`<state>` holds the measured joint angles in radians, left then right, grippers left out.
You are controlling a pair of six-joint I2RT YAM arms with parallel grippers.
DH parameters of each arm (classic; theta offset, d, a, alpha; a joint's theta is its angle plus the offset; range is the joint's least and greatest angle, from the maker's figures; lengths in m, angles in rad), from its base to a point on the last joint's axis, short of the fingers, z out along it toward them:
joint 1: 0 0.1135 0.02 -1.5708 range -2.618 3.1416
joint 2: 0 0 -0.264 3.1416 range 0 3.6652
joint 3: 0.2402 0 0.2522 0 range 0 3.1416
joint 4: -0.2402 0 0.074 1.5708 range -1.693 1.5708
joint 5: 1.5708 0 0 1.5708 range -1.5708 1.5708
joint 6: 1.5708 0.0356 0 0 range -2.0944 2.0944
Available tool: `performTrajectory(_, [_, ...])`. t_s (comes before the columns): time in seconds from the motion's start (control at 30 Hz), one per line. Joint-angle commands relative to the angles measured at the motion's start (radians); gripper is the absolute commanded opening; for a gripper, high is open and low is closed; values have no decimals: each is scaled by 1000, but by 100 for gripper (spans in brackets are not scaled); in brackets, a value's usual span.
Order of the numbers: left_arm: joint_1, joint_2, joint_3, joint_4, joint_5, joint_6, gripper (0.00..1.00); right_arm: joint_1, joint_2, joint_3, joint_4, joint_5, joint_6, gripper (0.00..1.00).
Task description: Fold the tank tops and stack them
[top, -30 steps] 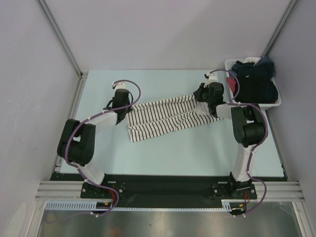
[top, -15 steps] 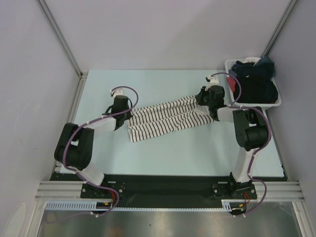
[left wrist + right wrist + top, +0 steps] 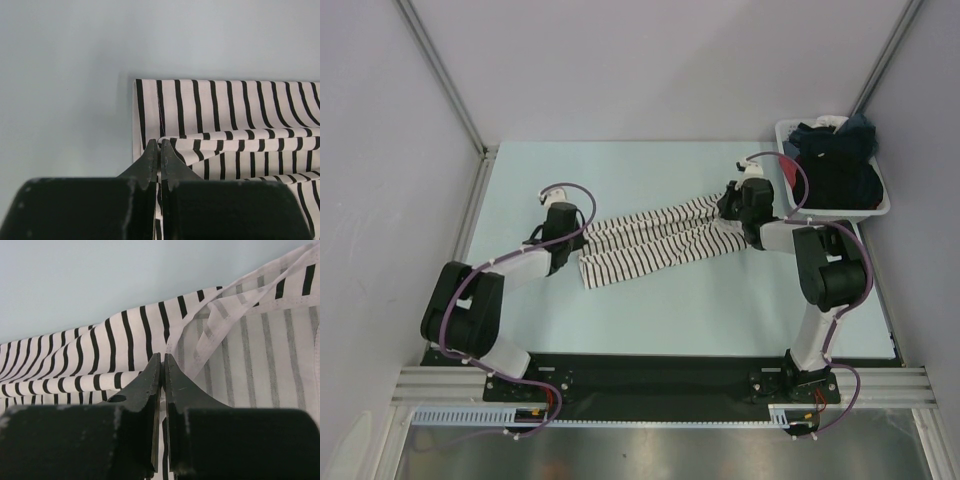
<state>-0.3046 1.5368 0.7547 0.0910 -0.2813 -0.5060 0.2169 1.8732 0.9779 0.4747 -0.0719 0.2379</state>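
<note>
I pinch the crosswise striped tank top's inner fold with my left gripper, so I should take the tank top's far corner [image 3: 141, 86] and swing that end toward me.
The striped tank top [image 3: 655, 240] lies stretched across the table, folded lengthwise. My left gripper [image 3: 570, 232] is shut on its left end; in the left wrist view the gripper [image 3: 160, 145] pinches a fold of the striped fabric [image 3: 235, 125]. My right gripper [image 3: 738, 206] is shut on its right end; in the right wrist view the gripper [image 3: 162, 359] clamps the fabric [image 3: 100, 350] next to the strap area. The black tank top is not told apart; dark clothes [image 3: 835, 170] fill the basket.
A white basket [image 3: 882, 205] of dark clothes stands at the back right, close to my right arm. Grey walls enclose the table on the left, back and right. The black base rail runs along the near edge.
My left gripper has moved a little toward the near side with the left end of the striped top. The right gripper has shifted slightly, and the top stays stretched between them.
</note>
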Motion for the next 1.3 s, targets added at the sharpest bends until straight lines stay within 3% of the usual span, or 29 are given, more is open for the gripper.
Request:
performTrajectory(0.0, [-1, -46, -32, 9, -3, -31, 0, -5, -40, -7, -1, 63, 17, 8])
performTrajectory(0.13, [-5, -78, -92, 50, 10, -69, 0, -5, -40, -10, -22, 70, 46, 10])
performTrajectory(0.37, [-5, -110, -138, 62, 2, -75, 11, -5, -55, -39, -27, 101, 100, 18])
performTrajectory(0.47, [-5, -127, -152, 75, 17, -66, 28, -4, -62, -44, -25, 110, 101, 33])
performTrajectory(0.53, [-4, -142, -156, 79, 19, -56, 46, -2, -68, -45, -25, 113, 98, 38])
performTrajectory(0.57, [-5, -165, -156, 76, 16, -52, 61, -5, -72, -44, -31, 115, 97, 39])
performTrajectory(0.7, [-5, -233, -150, 38, -2, -31, 71, -4, -98, -50, -36, 113, 86, 40])
performTrajectory(0.87, [-5, -294, -105, -20, -9, 6, 73, 16, -120, -1, -112, 110, 46, 39])
performTrajectory(1.03, [-5, -205, -2, -115, 75, 21, 73, 22, -33, 169, -319, 80, 57, 36])
performTrajectory(1.13, [-5, -120, 51, -132, 137, 18, 69, 22, 36, 315, -453, 35, 70, 27])
performTrajectory(1.27, [-5, -63, 72, -122, 200, 15, 57, 22, 79, 344, -525, -5, 86, 22])
